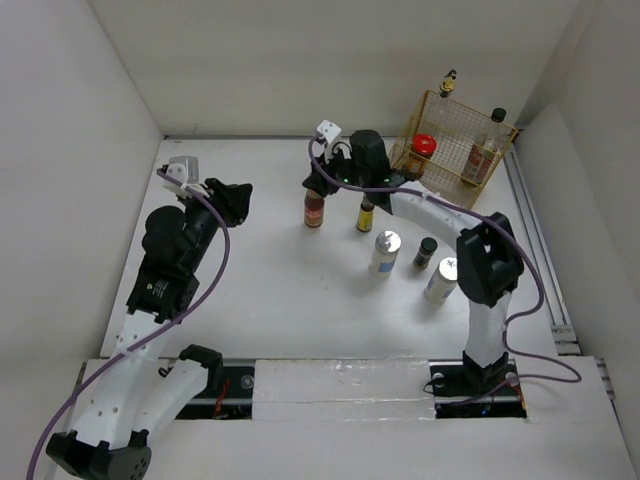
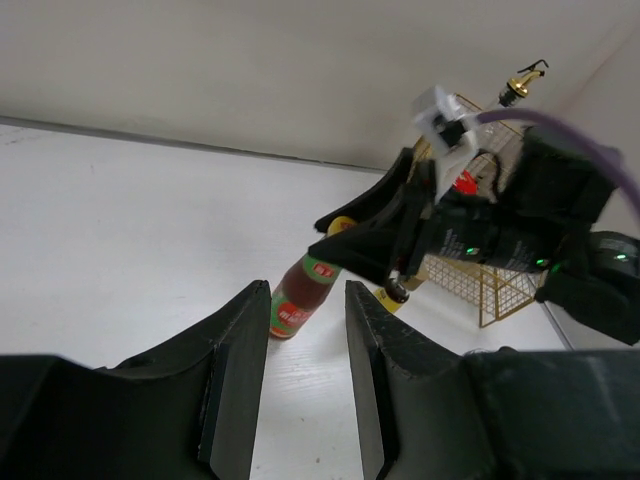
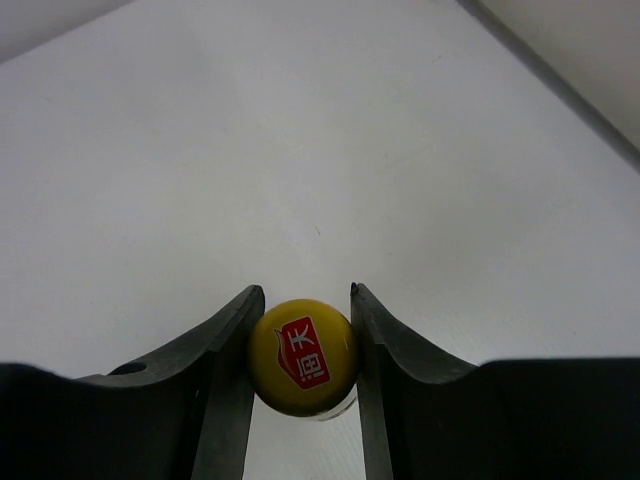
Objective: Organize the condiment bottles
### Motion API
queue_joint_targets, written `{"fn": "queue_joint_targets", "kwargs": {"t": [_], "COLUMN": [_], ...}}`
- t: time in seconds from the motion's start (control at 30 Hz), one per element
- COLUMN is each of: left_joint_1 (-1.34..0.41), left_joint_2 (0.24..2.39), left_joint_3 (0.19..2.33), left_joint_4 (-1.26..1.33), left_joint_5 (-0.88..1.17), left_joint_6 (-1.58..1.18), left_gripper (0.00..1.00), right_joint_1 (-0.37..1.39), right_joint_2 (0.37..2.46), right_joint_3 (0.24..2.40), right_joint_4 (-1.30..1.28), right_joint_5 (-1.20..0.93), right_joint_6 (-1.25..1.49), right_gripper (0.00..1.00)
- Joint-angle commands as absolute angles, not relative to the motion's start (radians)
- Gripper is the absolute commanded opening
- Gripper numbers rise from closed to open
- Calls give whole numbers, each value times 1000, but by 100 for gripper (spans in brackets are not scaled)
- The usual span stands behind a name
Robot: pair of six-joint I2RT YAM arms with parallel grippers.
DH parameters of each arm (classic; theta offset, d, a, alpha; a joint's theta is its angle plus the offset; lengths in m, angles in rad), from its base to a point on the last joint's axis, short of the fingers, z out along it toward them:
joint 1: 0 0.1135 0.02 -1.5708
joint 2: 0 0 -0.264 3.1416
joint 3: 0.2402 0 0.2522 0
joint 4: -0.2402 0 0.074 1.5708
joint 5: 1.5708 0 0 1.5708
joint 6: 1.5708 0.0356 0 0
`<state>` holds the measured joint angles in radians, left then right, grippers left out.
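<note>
Next, my right gripper releases the brown sauce bottle in the gold wire basket [image 1: 433, 184] next to the jar with the red cap.
My right gripper [image 1: 318, 186] is shut on the yellow cap [image 3: 303, 357] of a brown sauce bottle with a red label [image 1: 314, 212], which stands on the table at the back middle; its fingertips [image 3: 305, 292] touch the cap on both sides. This bottle also shows in the left wrist view [image 2: 298, 305]. Next to it stands a small yellow-labelled bottle with a black cap [image 1: 366, 214]. A white jar with a silver cap [image 1: 385, 252], a small dark jar [image 1: 426, 251] and a white silver-capped bottle [image 1: 441, 279] stand to the right. My left gripper [image 1: 240, 200] is open and empty, left of the brown bottle [image 2: 307, 290].
A gold wire basket [image 1: 448, 170] stands at the back right, holding a red-capped jar [image 1: 424, 146], a clear bottle with a black cap [image 1: 484, 150] and a bottle with a gold pourer [image 1: 447, 88]. White walls close the table on the left, back and right.
</note>
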<state>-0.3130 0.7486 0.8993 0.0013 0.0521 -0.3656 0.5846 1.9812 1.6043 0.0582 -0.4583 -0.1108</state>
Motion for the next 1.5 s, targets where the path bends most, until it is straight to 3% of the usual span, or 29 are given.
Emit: {"fn": "queue_joint_targets", "kwargs": {"t": [0.0, 0.2, 0.57, 1.1, 1.47], "left_joint_1": [-314, -314, -314, -314, -314], "left_joint_2": [724, 713, 722, 732, 732], "left_joint_3": [934, 934, 934, 934, 934], "left_joint_4": [26, 35, 35, 35, 35], "left_joint_5": [55, 55, 55, 74, 74], "left_joint_6": [-362, -362, -362, -362, -362], "left_gripper": [32, 32, 32, 32, 33], "right_joint_1": [548, 368, 71, -38, -28], "right_joint_2": [1746, 1589, 1511, 1635, 1713], "right_joint_3": [1655, 1617, 1609, 1718, 1640], "right_joint_4": [229, 186, 89, 60, 201], "right_joint_5": [-434, -364, -288, -207, -152], "right_joint_6": [-72, -37, -18, -40, -31], "right_gripper": [11, 11, 10, 8, 6]}}
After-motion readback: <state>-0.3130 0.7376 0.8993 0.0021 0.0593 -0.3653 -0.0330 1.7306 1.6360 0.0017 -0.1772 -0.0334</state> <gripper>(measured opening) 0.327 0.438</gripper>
